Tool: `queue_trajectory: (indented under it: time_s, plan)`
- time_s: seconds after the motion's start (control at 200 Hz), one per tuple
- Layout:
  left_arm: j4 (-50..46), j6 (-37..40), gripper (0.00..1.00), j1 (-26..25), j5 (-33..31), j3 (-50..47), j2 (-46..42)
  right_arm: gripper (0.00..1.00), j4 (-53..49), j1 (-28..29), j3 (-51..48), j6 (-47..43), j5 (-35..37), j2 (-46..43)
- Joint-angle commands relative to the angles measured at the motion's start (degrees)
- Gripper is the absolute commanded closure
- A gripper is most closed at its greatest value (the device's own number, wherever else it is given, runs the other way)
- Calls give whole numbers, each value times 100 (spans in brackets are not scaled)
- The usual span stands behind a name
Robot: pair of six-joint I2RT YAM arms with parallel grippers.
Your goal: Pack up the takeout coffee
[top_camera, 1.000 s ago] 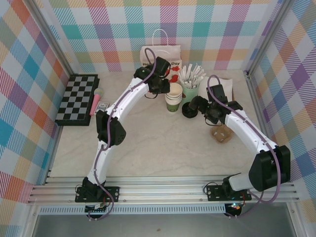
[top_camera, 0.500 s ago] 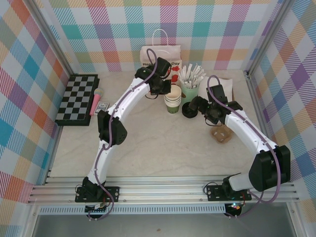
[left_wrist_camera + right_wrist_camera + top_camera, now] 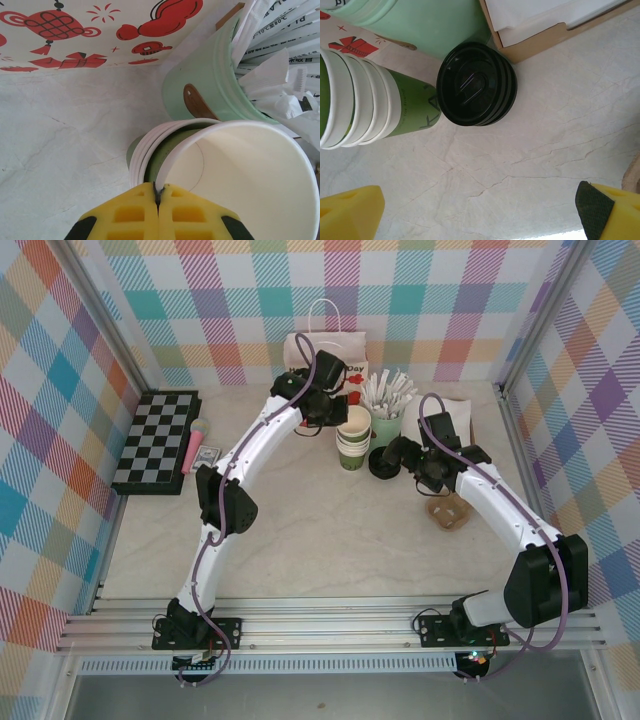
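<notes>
The robot's left gripper will release the top green cup on the bare table (image 3: 327,514) in front of the stacked green cups.
My left gripper (image 3: 158,192) is shut on the cream rim of the top green cup (image 3: 240,180). That cup tilts up out of the stacked green cups (image 3: 351,445), and in the top view the left gripper (image 3: 337,415) hangs over the stack. The white paper bag (image 3: 325,355) with red print stands just behind it. My right gripper (image 3: 480,215) is open above bare table, a little short of a stack of black lids (image 3: 476,84). From above, the right gripper (image 3: 402,453) is right of the lids (image 3: 381,462). The lidded takeout coffee is out of view.
A pale mint cup (image 3: 386,420) of white wrapped sticks stands beside the cup stack. A brown box (image 3: 455,410) with white paper lies behind the right arm, and a brown round item (image 3: 447,510) lies beside it. A chessboard (image 3: 155,440) and a pink item (image 3: 193,445) sit at the left.
The left gripper has shifted slightly up and back while still pinching the top cup's rim. The right arm has not moved.
</notes>
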Motion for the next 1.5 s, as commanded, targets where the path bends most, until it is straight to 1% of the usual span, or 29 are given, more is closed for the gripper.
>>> queue_trajectory:
  time_s: [0.0, 0.165, 0.35, 0.45, 0.56, 0.605, 0.67, 0.75, 0.82, 0.91, 1.015, 1.085, 1.185, 1.305, 1.495]
  plan:
    - [162, 69, 100, -45, 64, 297, -398, 0, -144, -99, 174, -184, -48, -125]
    - [206, 289, 100, -37, -136, 350, -821, 3, -126, -354, 189, -544, -348, -101]
    - [101, 536, 100, -37, -87, 357, -1155, 5, -322, -458, 412, -955, -415, 200]
    - [-194, 630, 100, -32, -39, 352, -1404, 8, -432, -462, 552, -1119, -366, 434]
    - [-767, 837, 100, -37, -90, 137, -1827, 15, -475, -457, 634, -1299, -141, 734]
    - [-868, 915, 100, -37, -114, -214, -2093, 18, -466, -457, 686, -1395, -79, 873]
    - [-703, 1037, 100, -45, 39, -1143, -2594, 21, -407, -457, 765, -1445, -56, 1072]
    - [-165, 1132, 100, -61, 506, -2457, -3202, 25, -238, -457, 831, -1390, -106, 1312]
    - [120, 1132, 100, -88, 770, -3267, -3478, 25, -20, -458, 857, -1291, -179, 1515]
    - [426, 1127, 100, -182, 623, -4140, -3643, 32, 210, -449, 930, -1214, -236, 1763]
    - [1219, 1101, 100, -273, 489, -5239, -3872, 38, 374, -433, 1041, -1174, -166, 2057]
    - [1810, 1044, 100, -315, 417, -5922, -3976, 40, 426, -418, 1141, -1167, -130, 2252]
    - [2312, 960, 100, -335, 251, -6516, -3997, 43, 415, -363, 1342, -1182, -159, 2521]
    - [2544, 1022, 100, -438, -114, -6795, -3947, 49, 369, -275, 1537, -1168, -4, 2759]
    - [2875, 1100, 96, -475, -155, -7209, -3938, 55, 168, -178, 1817, -1212, 412, 3088]
